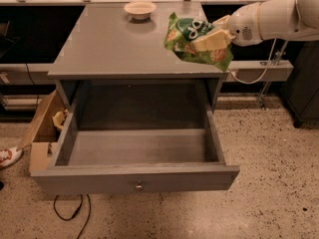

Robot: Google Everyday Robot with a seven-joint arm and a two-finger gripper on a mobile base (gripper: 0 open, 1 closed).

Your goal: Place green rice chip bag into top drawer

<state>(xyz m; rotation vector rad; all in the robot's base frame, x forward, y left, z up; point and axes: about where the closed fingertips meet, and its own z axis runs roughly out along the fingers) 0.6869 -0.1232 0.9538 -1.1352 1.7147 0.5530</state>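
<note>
My gripper is going to release the green rice chip bag near the middle of the open drawer (124,127), a little toward the cardboard box.
The green rice chip bag (193,43) hangs in the air above the right front part of the cabinet top (114,44), tilted, its dark green patch with white lettering facing up. My gripper (212,38) comes in from the right on a white arm and is shut on the bag's right side, cream fingers (213,40) pressed on it. The top drawer (134,180) is pulled fully out below, its inside bare, with one small round knob (139,186) on the front panel. The bag is behind and above the drawer's right rear corner.
A small cream bowl (140,9) stands at the back of the cabinet top. An open cardboard box (42,128) lies on the floor at the left of the drawer. A black cable (70,213) loops on the floor in front. A shoe (7,157) shows at the far left.
</note>
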